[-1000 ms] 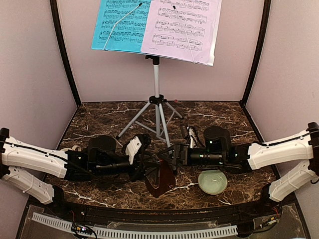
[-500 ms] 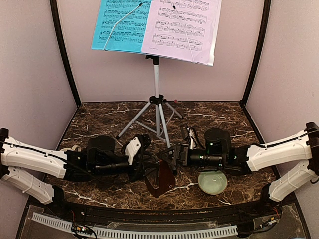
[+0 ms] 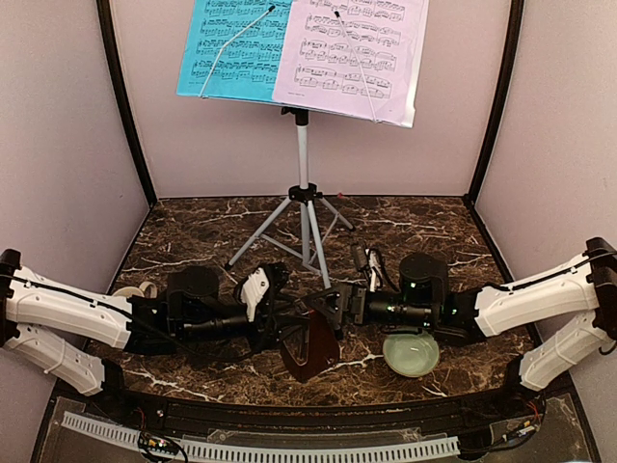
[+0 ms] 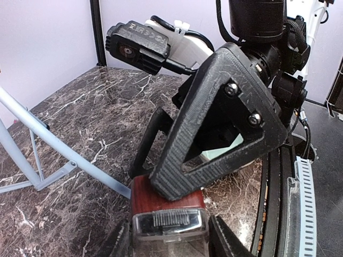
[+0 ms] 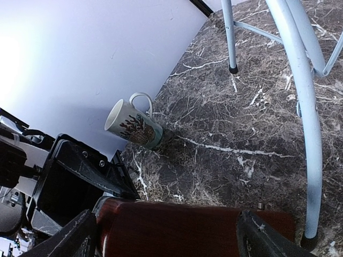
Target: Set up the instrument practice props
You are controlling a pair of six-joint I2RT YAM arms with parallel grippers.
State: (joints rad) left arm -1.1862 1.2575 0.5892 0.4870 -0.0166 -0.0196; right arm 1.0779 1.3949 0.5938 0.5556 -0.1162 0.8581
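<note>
Next, I release the metronome's clear cover from my left gripper on the table (image 3: 231, 317) between the beige mug and the metronome.
The reddish-brown metronome (image 3: 308, 347) stands on the table's front middle, between my two grippers. My left gripper (image 3: 287, 328) is shut on its clear plastic cover (image 4: 169, 214), one finger at each side. From the right, my right gripper (image 3: 325, 307) stands open wide with a finger on either side of the metronome's broad body (image 5: 177, 230). One right finger (image 4: 214, 123) lies against its wooden face. Behind stands the silver-white music stand (image 3: 302, 183). It carries the blue sheet (image 3: 231, 43) and the lilac sheet (image 3: 352, 53) side by side.
A pale green bowl (image 3: 411, 352) sits under the right forearm. A beige mug (image 5: 134, 126) stands upright by the left wall. The stand's tripod legs (image 3: 265, 236) spread just behind both grippers. The black front rail (image 3: 308, 410) runs close below.
The right arm has barely moved, keeping its open fingers on either side of the metronome. The left gripper and the metronome have stayed in place.
</note>
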